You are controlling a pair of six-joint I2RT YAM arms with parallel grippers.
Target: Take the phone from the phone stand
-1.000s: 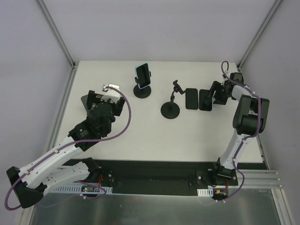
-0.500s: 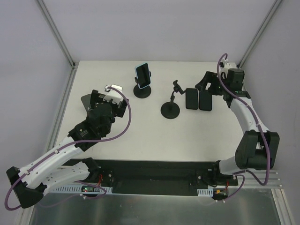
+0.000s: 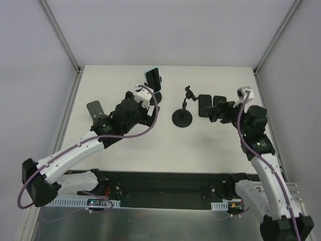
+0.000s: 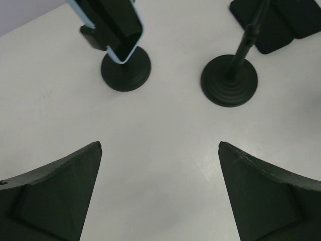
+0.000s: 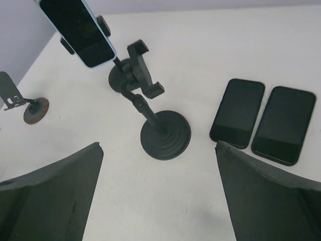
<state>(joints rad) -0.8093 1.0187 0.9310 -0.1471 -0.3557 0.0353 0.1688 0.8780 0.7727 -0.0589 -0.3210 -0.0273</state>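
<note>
The robot's left gripper should next move to the pole (image 3: pixel 185 103) (image 4: pixel 246 45) of the empty black stand and close there, just under the stand's clamp.
A phone in a light blue case (image 3: pixel 153 80) is clamped upright on a black stand with a round base (image 4: pixel 125 69) at the back of the table. It also shows in the left wrist view (image 4: pixel 108 22) and the right wrist view (image 5: pixel 77 27). My left gripper (image 3: pixel 148 111) is open and empty, just in front of that stand, with bare table between its fingertips (image 4: pixel 159 145). My right gripper (image 3: pixel 216 112) is open and empty, to the right of an empty black stand (image 3: pixel 182 116), apart from it (image 5: pixel 158 145).
Two dark phones (image 3: pixel 204 105) (image 3: pixel 219 104) lie flat side by side right of the empty stand (image 5: pixel 165 134); they also show in the right wrist view (image 5: pixel 237 113) (image 5: pixel 284 124). A small dark stand (image 3: pixel 95 109) sits at the left. Frame posts stand at the back corners.
My left arm has swung right, from the small stand at the left to just in front of the phone's stand. My right arm has pulled back from the flat phones toward the near side.
</note>
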